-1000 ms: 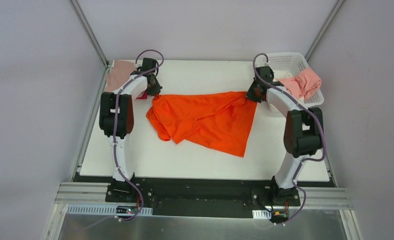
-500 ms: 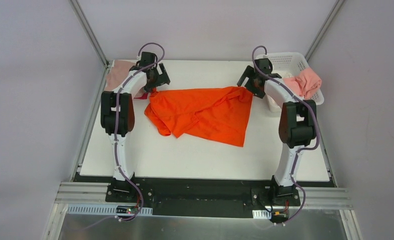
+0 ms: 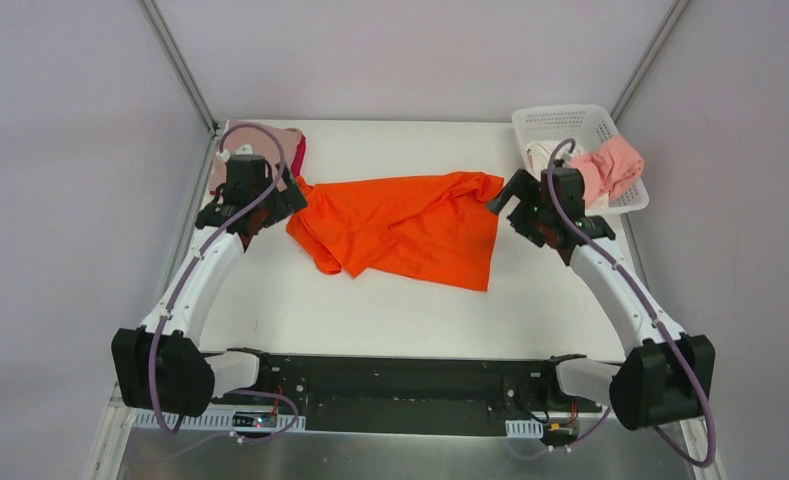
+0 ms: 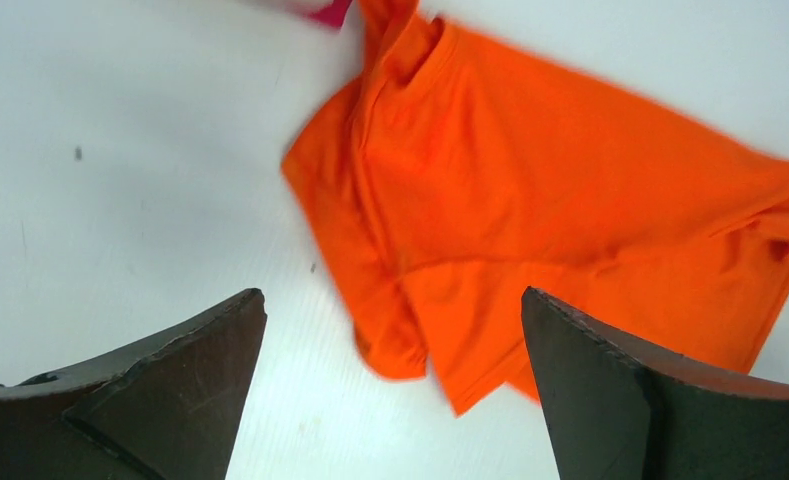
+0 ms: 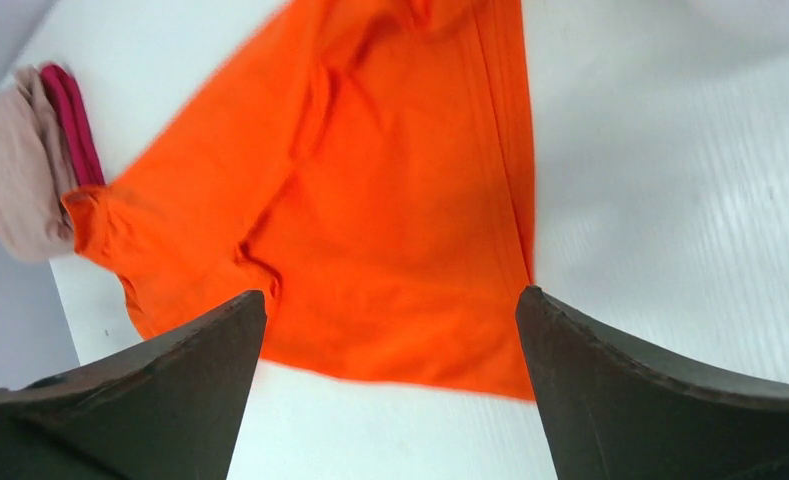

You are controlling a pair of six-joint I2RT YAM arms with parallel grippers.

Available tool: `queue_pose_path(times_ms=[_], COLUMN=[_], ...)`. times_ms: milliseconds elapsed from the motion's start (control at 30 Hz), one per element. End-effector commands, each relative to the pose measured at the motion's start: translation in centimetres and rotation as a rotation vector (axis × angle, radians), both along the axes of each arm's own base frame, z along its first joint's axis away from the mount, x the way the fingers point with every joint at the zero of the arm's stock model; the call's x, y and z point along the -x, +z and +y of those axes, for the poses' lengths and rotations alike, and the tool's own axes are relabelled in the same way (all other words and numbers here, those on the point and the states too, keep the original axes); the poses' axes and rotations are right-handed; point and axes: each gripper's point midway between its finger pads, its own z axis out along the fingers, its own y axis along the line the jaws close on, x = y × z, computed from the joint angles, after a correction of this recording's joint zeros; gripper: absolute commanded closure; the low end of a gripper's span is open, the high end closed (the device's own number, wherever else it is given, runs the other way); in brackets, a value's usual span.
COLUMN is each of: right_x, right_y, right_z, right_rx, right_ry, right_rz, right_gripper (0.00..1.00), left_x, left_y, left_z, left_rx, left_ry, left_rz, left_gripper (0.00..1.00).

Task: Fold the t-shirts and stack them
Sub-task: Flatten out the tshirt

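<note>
The orange t-shirt has a near hem corner (image 3: pixel 484 287) (image 5: pixel 525 391) that points away from the stacked t-shirts. My right gripper needs to close on that corner.
A bright orange t-shirt (image 3: pixel 400 225) lies crumpled and part-spread on the white table (image 3: pixel 390 310), its hem corner pointing toward the near right. My left gripper (image 3: pixel 292 198) hovers open at its left edge, holding nothing. In the left wrist view the orange t-shirt (image 4: pixel 570 200) lies below and ahead of the wide-apart fingers of the left gripper (image 4: pixel 391 295). My right gripper (image 3: pixel 505 205) is open beside the shirt's right corner. In the right wrist view the orange t-shirt (image 5: pixel 370 200) lies under the empty right gripper (image 5: pixel 391 293).
A dusty pink t-shirt (image 5: pixel 15 170) on a crimson one (image 5: pixel 70 120) sits at the table's back left corner. The white lattice basket (image 3: pixel 570 122) at the back right holds a salmon pink t-shirt (image 3: pixel 615 165) and white cloth (image 3: pixel 542 155).
Both grippers went from shut on the orange t-shirt's upper corners to open, letting it drop flat. Both arms then pulled back toward the near side and rose.
</note>
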Motion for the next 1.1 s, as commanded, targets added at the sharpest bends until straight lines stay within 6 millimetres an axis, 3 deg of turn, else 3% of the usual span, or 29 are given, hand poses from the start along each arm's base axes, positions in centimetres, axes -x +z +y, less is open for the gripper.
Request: queue_pose_path(times_ms=[0, 133, 267, 400, 600, 900, 1000, 1067], right_x=[5.1, 8.5, 9.5, 9.8, 9.7, 10.4, 10.6, 10.8], right_y=[-3.7, -6.8, -8.2, -9.0, -9.9, -11.4, -12.1, -12.5], right_z=[1.7, 2.7, 2.4, 2.9, 2.9, 3.0, 2.8, 3.0], right_rx=[-0.135, -0.199, -0.202, -0.235, -0.231, -0.233, -0.181, -0.148], right_ry=[0.037, 0.069, 0.037, 0.043, 0.04, 0.028, 0.02, 0.028], right_rz=[0.108, 0.188, 0.212, 0.228, 0.251, 0.299, 0.311, 0.326], right_gripper=[0.01, 0.0, 0.01, 0.01, 0.01, 0.01, 0.01, 0.01], left_x=[5.2, 8.6, 10.1, 9.8, 7.5, 6.4, 6.2, 5.6], left_y=[-5.1, -8.2, -10.3, -12.0, -14.4, -18.2, -18.7, -18.6], left_z=[-0.6, -2.3, -3.7, -4.3, -4.9, -5.4, -5.9, -6.0], left_rx=[0.097, 0.214, 0.29, 0.317, 0.329, 0.33, 0.347, 0.35], left_ry=[0.028, 0.006, -0.035, -0.049, -0.055, -0.07, -0.084, -0.09], left_rz=[0.13, 0.191, 0.193, 0.216, 0.245, 0.336, 0.345, 0.328], left_gripper=[0.01, 0.03, 0.09, 0.23, 0.37, 0.78, 0.8, 1.0])
